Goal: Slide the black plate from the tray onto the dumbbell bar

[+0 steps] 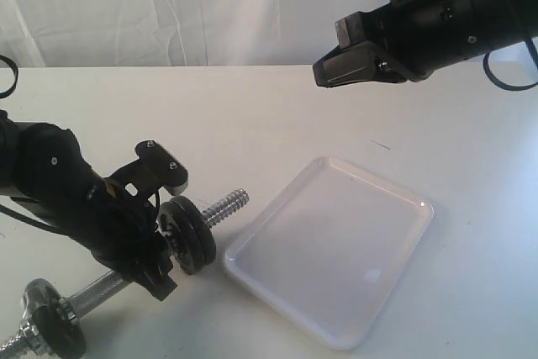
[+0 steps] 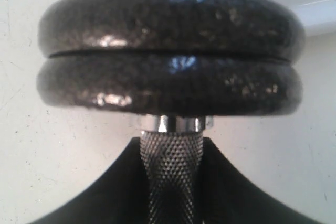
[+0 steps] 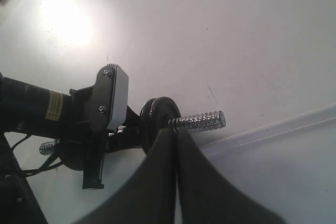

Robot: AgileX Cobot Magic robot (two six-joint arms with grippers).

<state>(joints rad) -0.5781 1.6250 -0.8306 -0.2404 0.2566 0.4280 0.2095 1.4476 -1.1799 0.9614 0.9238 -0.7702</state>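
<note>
The dumbbell bar is held by my left gripper close to the paired black discs, so next I open and grab the bar's handle nearer its middle [image 1: 112, 282] before lifting.
The dumbbell bar [image 1: 225, 205] lies tilted over the table, its knurled middle [image 2: 170, 177] clamped between the dark fingers of my left gripper [image 1: 164, 224]. Two black discs sit pressed together on it just ahead of that grip. The outer one, nearer the threaded end, is the black plate [image 1: 200, 240] [image 2: 170, 19]; the inner disc [image 2: 170, 85] rests against a chrome collar. The white tray [image 1: 336, 241] holds nothing. My right gripper [image 1: 324, 73] hangs high above the table's far side, shut and empty, and its wrist view looks down on the bar's threaded end [image 3: 199, 121].
A third black disc [image 1: 55, 321] sits on the bar's other end at the near left corner. The tray's near corner [image 1: 244, 262] lies close to the paired discs. The tray's rim [image 3: 283, 135] lies just beyond the threaded end. A white curtain hangs behind the table.
</note>
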